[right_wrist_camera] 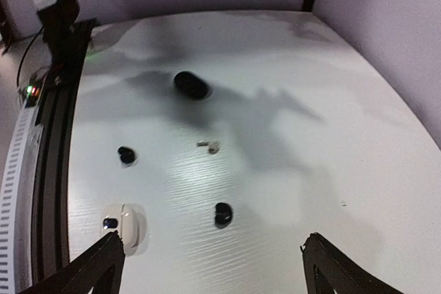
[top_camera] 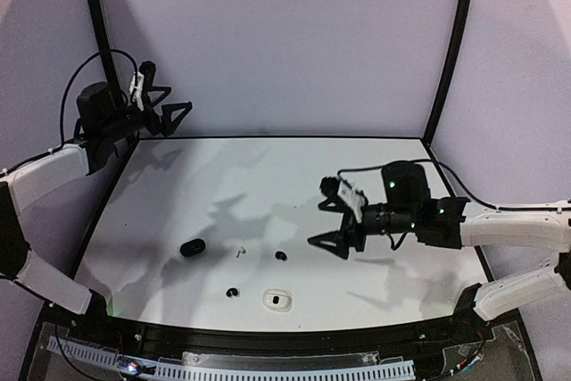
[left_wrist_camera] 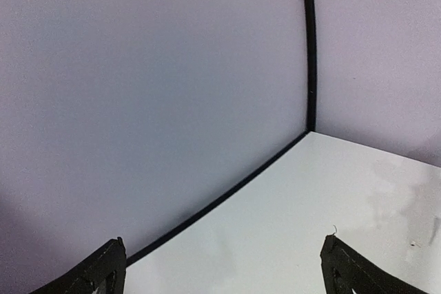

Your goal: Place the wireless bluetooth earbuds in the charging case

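The white charging case has a dark spot on it. My right gripper will go to it next and close on the case's end (top_camera: 285,302) (right_wrist_camera: 128,242) that faces my right arm.
A black oval charging case (top_camera: 193,247) lies on the white table at the front left. A white charging case (top_camera: 278,299) with a dark spot on it lies near the front edge. One white stemmed earbud (top_camera: 239,252) and two black earbuds (top_camera: 281,256) (top_camera: 233,292) lie loose between the cases. A second white earbud does not show. My right gripper (top_camera: 335,216) is open and empty, hovering above the table to the right of them. The right wrist view shows the black case (right_wrist_camera: 191,85), white earbud (right_wrist_camera: 210,146), black earbuds (right_wrist_camera: 222,214) (right_wrist_camera: 126,155) and white case (right_wrist_camera: 131,225) ahead of my right gripper (right_wrist_camera: 210,246). My left gripper (top_camera: 165,104) is open, raised at the far left corner.
The left wrist view shows only the wall, a black corner post, part of the white table top, the table's black back edge (left_wrist_camera: 227,194) and my open left gripper (left_wrist_camera: 224,244). A black rail with a toothed strip (right_wrist_camera: 41,142) runs along the table's front edge. Black frame posts (top_camera: 451,42) stand at the back corners.
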Tool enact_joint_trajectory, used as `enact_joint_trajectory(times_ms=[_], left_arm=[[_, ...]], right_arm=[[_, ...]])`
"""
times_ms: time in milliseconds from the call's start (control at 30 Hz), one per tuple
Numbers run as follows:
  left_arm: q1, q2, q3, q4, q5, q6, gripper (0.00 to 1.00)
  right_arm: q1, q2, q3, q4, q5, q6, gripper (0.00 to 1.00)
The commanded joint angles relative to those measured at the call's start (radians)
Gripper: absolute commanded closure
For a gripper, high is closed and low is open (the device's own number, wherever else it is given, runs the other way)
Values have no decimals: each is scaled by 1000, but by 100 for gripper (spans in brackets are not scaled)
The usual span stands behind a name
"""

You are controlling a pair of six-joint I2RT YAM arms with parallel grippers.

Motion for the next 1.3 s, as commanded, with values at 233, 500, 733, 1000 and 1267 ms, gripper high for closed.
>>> enact_joint_trajectory(times_ms=[233,500,733,1000,1267], left_arm=[[-134,-17,-19,-411,158,80,1],[-214,-117,-125,-398,126,112,0],[-215,-104,-106,-398,86,103,0],[-215,-78,-82,-401,91,96,0],[-216,-92,-90,-397,70,103,0]], right_arm=[[314,376,93,-48,166,-89,5],[384,460,96,22,185,-28,4],[408,526,85,44,225,32,22],[409,556,101,52,245,19,41],[408,597,104,61,204,-44,49]])
